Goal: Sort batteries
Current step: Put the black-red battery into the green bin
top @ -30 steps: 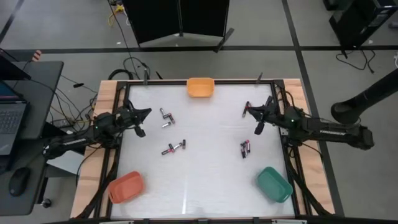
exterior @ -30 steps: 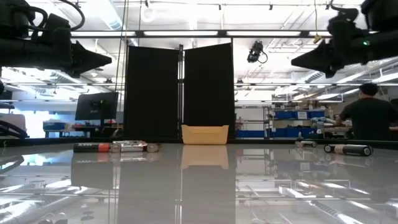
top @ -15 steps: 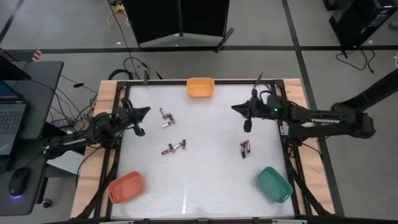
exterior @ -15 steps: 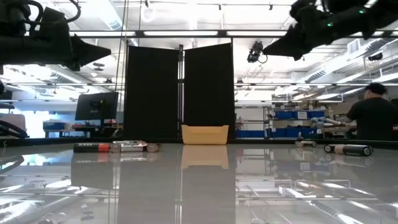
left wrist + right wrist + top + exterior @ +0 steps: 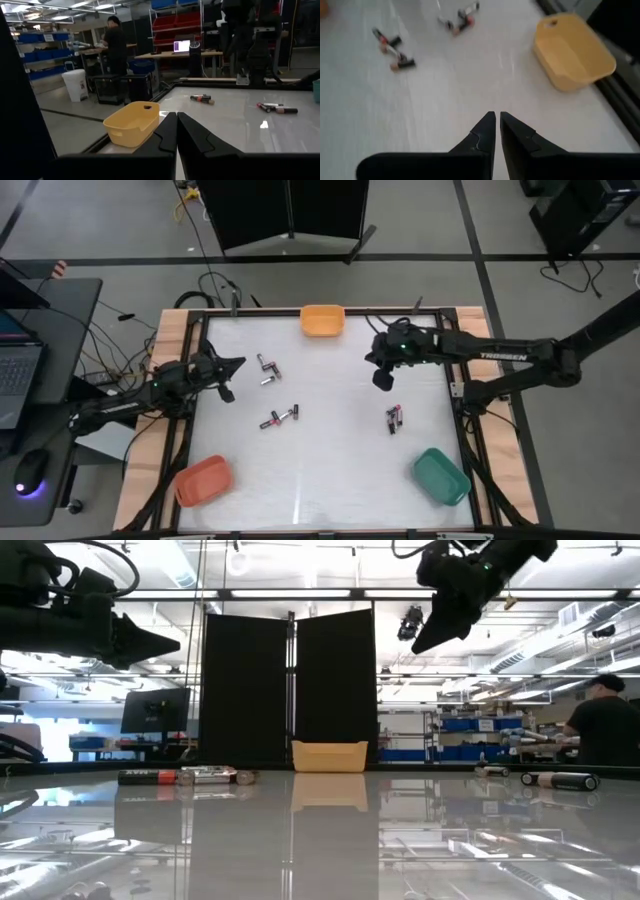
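Note:
Next, I close my right gripper on the middle of the black battery with the red end, at the yellow bin's side of the group closest to the green bin.
Small batteries lie on the white table in four loose groups: two (image 5: 280, 417) left of the middle, two (image 5: 394, 418) toward the right. In the low view they show as cells lying on their sides (image 5: 185, 777) (image 5: 560, 780). My left gripper (image 5: 236, 363) (image 5: 176, 116) hovers shut near the table's left edge, pointing toward the right. My right gripper (image 5: 373, 360) (image 5: 497, 116) (image 5: 418, 644) is opening, high above the table right of the middle, slanting down toward the left. Neither holds anything.
A yellow-orange bin (image 5: 322, 320) (image 5: 132, 122) (image 5: 575, 50) stands at the far edge's middle, a red-orange bin (image 5: 203, 480) at the near left corner, a green bin (image 5: 441, 475) at the near right corner. A person (image 5: 600, 730) stands in the room behind.
My right arm has swung from the table's right edge toward the middle and left, and its gripper has tipped from level to slanting downward. The batteries and bins have not moved.

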You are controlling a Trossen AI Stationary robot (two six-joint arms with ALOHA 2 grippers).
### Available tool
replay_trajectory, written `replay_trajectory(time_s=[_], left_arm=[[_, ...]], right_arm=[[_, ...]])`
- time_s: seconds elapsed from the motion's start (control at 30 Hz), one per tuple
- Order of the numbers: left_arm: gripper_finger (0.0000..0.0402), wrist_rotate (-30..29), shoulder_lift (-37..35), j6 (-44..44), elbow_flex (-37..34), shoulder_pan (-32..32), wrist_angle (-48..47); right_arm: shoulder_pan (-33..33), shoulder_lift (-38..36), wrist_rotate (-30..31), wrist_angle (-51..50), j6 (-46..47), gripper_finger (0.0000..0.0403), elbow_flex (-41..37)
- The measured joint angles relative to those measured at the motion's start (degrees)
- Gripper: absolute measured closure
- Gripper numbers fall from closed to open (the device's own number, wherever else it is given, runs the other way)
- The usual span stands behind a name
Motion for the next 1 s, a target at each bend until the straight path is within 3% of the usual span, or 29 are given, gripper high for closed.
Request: replay_trajectory(time_s=[0.2, 0.53, 1.0], left_arm=[[0.0385, 0.1, 0.0, 0.0, 0.0, 0.0, 0.0], [0.0385, 0.4, 0.0, -1.9, 0.0, 0.0, 0.1], [0.0385, 0.4, 0.0, 3.3, 0.0, 0.0, 2.2]], right_arm=[[0.5, 4.4, 0.0, -10.0, 1.1, 0.036, 5.7], [1.2, 8.7, 0.0, -15.2, 3.1, 0.0321, 7.7], [11.1, 13.1, -1.1, -25.2, 11.1, 0.0257, 7.6]])
